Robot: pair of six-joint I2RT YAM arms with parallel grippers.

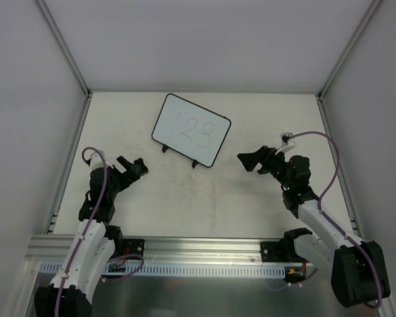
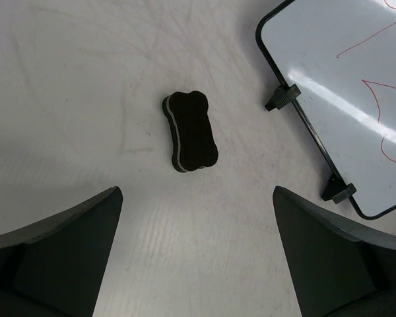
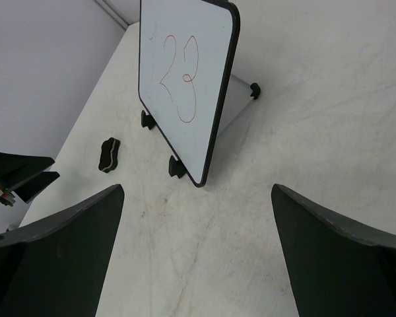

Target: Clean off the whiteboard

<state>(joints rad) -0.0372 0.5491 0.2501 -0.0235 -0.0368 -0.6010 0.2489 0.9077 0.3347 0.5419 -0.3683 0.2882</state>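
Note:
My left gripper is to close on the narrow middle (image 1: 141,166) (image 2: 192,131) of the black bone-shaped eraser, because the wider ends of the eraser keep it from slipping.
The whiteboard (image 1: 191,129) stands tilted on two black feet at the back middle of the table, with "123" in faint red on it. It also shows in the left wrist view (image 2: 346,79) and the right wrist view (image 3: 185,72). A black bone-shaped eraser (image 2: 190,131) lies flat on the table left of the board's feet, also seen from the right wrist (image 3: 109,155). My left gripper (image 1: 133,168) is open and empty, just short of the eraser (image 2: 198,264). My right gripper (image 1: 249,160) is open and empty, right of the board (image 3: 198,264).
Metal frame rails (image 1: 69,158) and white walls bound the table on the left, right and back. A rail with cables (image 1: 198,254) runs along the near edge by the arm bases. The tabletop (image 1: 204,198) is scuffed.

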